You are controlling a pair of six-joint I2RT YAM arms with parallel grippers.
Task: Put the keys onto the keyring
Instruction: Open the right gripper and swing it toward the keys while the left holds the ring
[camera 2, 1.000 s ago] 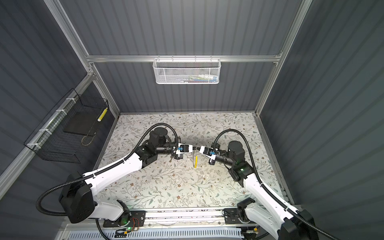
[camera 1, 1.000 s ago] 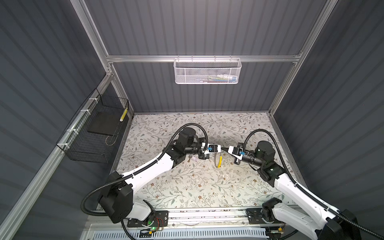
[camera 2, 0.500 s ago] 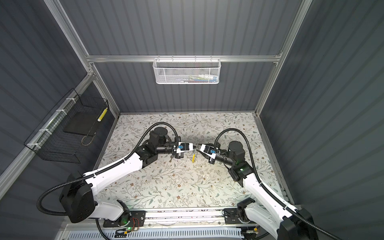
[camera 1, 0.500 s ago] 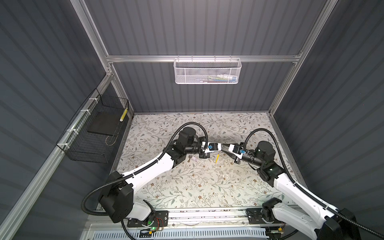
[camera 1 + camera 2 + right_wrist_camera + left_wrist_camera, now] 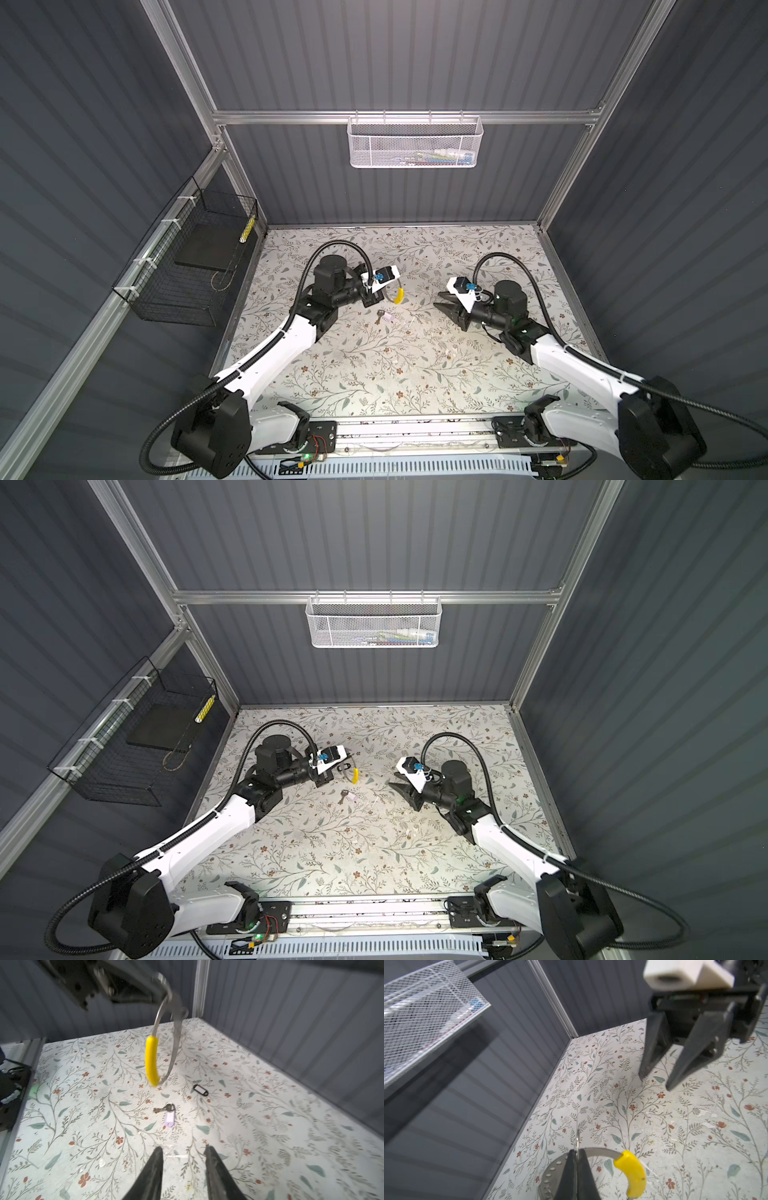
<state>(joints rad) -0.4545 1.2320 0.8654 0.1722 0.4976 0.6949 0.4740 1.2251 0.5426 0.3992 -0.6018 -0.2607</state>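
Next, my right gripper goes next to the metal key's round head (image 5: 381, 312) (image 5: 170, 1107) beside the lilac tag and closes there.
My left gripper (image 5: 577, 1152) is shut on the keyring (image 5: 600, 1151), a thin grey hoop with a yellow tag (image 5: 632, 1172). The keyring (image 5: 176, 1043) hangs above the table in the right wrist view and shows in both top views (image 5: 398, 295) (image 5: 355, 776). Of the keys, the metal key with a lilac tag (image 5: 168, 1113) lies on the table below it (image 5: 382, 318) (image 5: 347, 796). The black-rimmed tag (image 5: 200, 1089) (image 5: 344, 766) lies just beyond. My right gripper (image 5: 182, 1150) (image 5: 439, 300) (image 5: 656, 1082) stands open and empty.
A white mesh basket (image 5: 415, 141) hangs on the back wall. A black wire basket (image 5: 191, 257) is fixed to the left wall. The floral table (image 5: 395, 374) is bounded by wall rails on three sides.
The left gripper has carried the keyring to the left, away from the right gripper. The right gripper's jaws have opened.
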